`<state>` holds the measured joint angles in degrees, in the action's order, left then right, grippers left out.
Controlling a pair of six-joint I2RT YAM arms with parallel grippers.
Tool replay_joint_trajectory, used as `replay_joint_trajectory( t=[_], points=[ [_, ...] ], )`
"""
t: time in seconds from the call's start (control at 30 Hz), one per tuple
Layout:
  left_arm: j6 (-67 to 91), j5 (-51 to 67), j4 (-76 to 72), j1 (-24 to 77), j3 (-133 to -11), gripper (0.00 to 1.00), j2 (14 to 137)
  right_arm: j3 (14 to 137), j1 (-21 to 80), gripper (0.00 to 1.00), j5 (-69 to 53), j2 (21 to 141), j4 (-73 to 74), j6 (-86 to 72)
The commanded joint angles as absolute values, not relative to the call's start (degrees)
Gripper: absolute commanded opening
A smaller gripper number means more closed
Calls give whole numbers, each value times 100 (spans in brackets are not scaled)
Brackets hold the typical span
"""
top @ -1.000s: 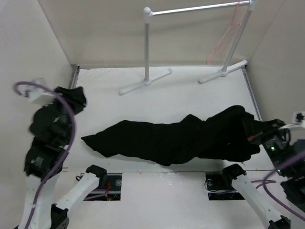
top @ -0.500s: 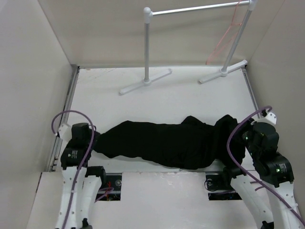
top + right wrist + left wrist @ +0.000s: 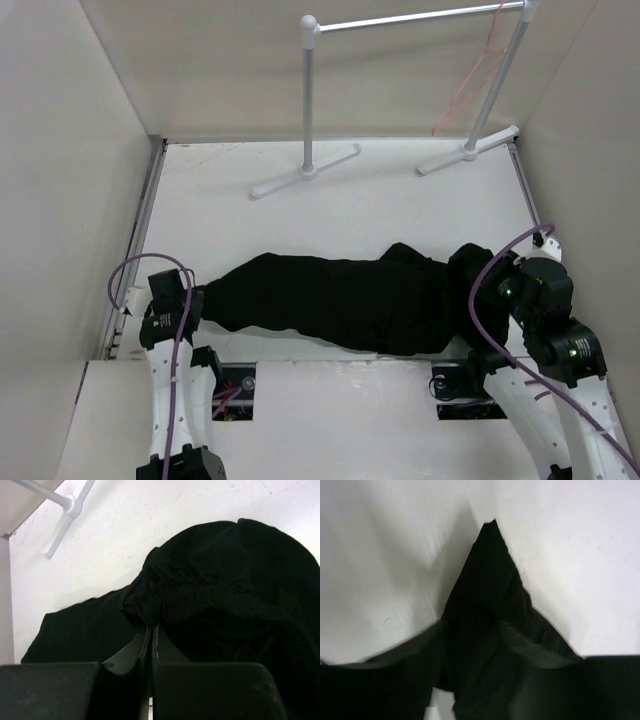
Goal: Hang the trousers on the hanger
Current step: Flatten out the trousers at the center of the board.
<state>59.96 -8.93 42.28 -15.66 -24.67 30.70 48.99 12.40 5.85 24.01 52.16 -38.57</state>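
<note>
I will let go of the trousers' waistband with my right gripper on the white table (image 3: 474, 200), just in front of the rack foot below the hanger.
The black trousers (image 3: 340, 300) lie stretched left to right across the near part of the white table. My left gripper (image 3: 198, 298) is at their left end. In the left wrist view black cloth (image 3: 485, 580) runs back between the dark fingers, and my left gripper (image 3: 470, 625) is closing on it. My right gripper (image 3: 487, 280) is at the right end. In the right wrist view its jaws (image 3: 150, 626) are pressed together at the gathered waistband (image 3: 200, 597). The pink-orange wire hanger (image 3: 470, 85) hangs from the rack bar at the far right.
A white and grey tube rack (image 3: 310, 100) stands at the back of the table, its feet spread on the surface; one foot shows in the right wrist view (image 3: 65, 510). Beige walls close in the left, right and back. Purple cables loop beside both arms.
Both arms have swung down and inward from raised, outer positions to the two ends of the trousers. The trousers now lie shorter and more bunched, their right end moved toward the middle.
</note>
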Motion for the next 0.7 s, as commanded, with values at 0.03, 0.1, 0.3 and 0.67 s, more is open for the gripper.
replay_joint_trajectory(
  t=[0.03, 0.1, 0.3, 0.67],
  points=[
    [6144, -765, 3113, -1823, -2162, 22, 3331, 4948, 1287, 0, 387, 2320, 5027, -3946],
    [6144, -607, 3085, -1929, -2529, 10, 3288, 5044, 1296, 0, 369, 2320, 5071, -3955],
    [5793, -1045, 3603, -1833, -4734, 1, 3208, 5886, 1331, 0, 466, 2504, 5220, -3876],
    [5063, -1713, 4324, -1868, -7723, 1, 3568, 9270, 1367, 0, 1142, 2962, 5967, -3340]
  ],
)
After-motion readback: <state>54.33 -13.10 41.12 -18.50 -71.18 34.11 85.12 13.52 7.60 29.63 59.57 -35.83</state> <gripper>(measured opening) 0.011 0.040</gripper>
